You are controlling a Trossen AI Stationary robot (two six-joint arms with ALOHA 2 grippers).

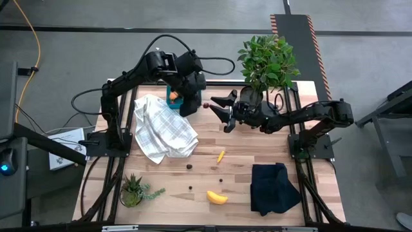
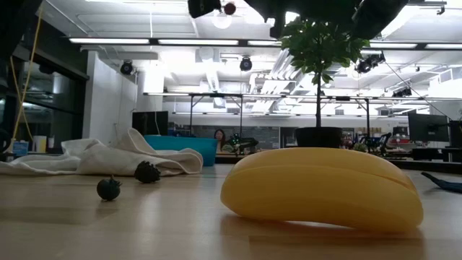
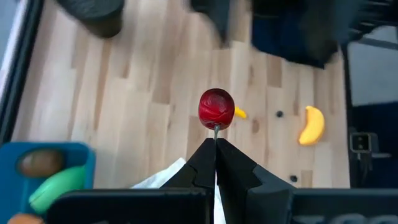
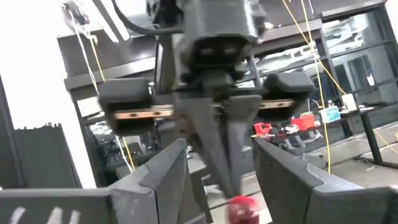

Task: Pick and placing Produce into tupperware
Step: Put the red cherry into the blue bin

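Observation:
Next, I release the red fruit from my left gripper in the tupperware [image 1: 177, 102], between the orange piece and the white checked cloth.
My left gripper [image 3: 216, 140] is shut and hangs high over the table, just right of the teal-blue tupperware [image 3: 37, 158]. It carries a small round red fruit [image 3: 216, 109], which also shows from above [image 1: 205, 104]. A brown kiwi [image 3: 39, 162], a green oval [image 3: 57, 188] and an orange piece [image 3: 22, 219] lie in the box. My right gripper [image 1: 219, 111] is open and points at the left gripper from the right, close by. The yellow banana [image 1: 217, 197], a small yellow piece [image 1: 221, 155] and several dark berries [image 1: 188, 166] lie on the wood. My left gripper pinches the red fruit's thin stem [image 3: 216, 129] between its two fingertips. The fingers come from above, pointing down. The fruit hangs just below the fingertips, lifted clear and high above the table.
A white checked cloth [image 1: 164, 129] lies crumpled in front of the tupperware. A black folded cloth [image 1: 273, 187] sits near the right front corner. A small spiky potted plant [image 1: 133, 190] stands front left, and a leafy bush [image 1: 267, 61] in a dark pot stands at the far edge.

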